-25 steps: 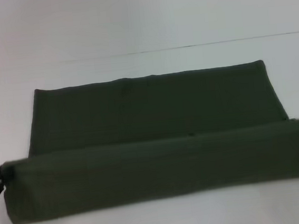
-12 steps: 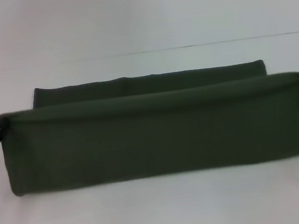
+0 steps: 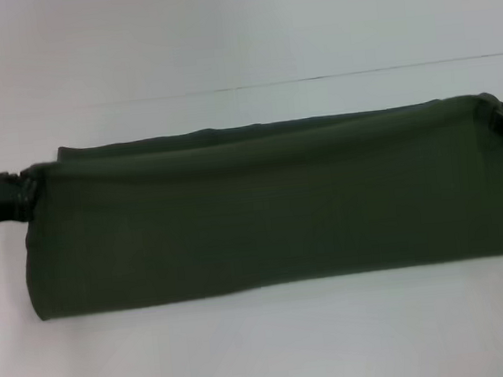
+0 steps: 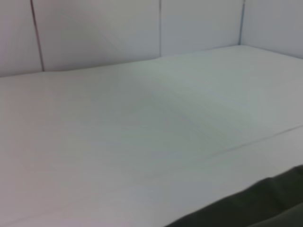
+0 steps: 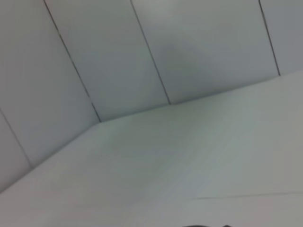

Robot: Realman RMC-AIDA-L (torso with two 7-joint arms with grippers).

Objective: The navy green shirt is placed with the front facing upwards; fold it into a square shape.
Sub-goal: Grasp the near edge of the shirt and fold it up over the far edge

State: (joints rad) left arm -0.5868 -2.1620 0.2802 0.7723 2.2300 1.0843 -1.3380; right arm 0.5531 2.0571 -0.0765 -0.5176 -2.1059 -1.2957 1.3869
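Observation:
Next, I release the navy green shirt's raised corner with my right gripper on the right end of the lower layer's far edge [image 3: 444, 105].
The navy green shirt [image 3: 262, 210] lies as a long dark olive band across the white table, with no lettering showing. Its near layer is lifted and drawn over toward the far edge, almost covering the lower layer. My left gripper [image 3: 25, 187] is shut on the raised fold's left corner. At the right corner, my right gripper [image 3: 501, 117] is shut on the cloth as well. A strip of the lower layer [image 3: 140, 145] peeks out behind the fold. The left wrist view catches only a dark edge of the shirt [image 4: 265, 205].
The white table [image 3: 267, 347] stretches in front of and behind the shirt. A thin seam line [image 3: 356, 73] crosses the table beyond the shirt. White panelled walls [image 5: 142, 47] close off the far side.
Both grippers have carried the near folded edge up and away from me, from the front of the shirt to nearly its far edge. The lower layer is now almost hidden.

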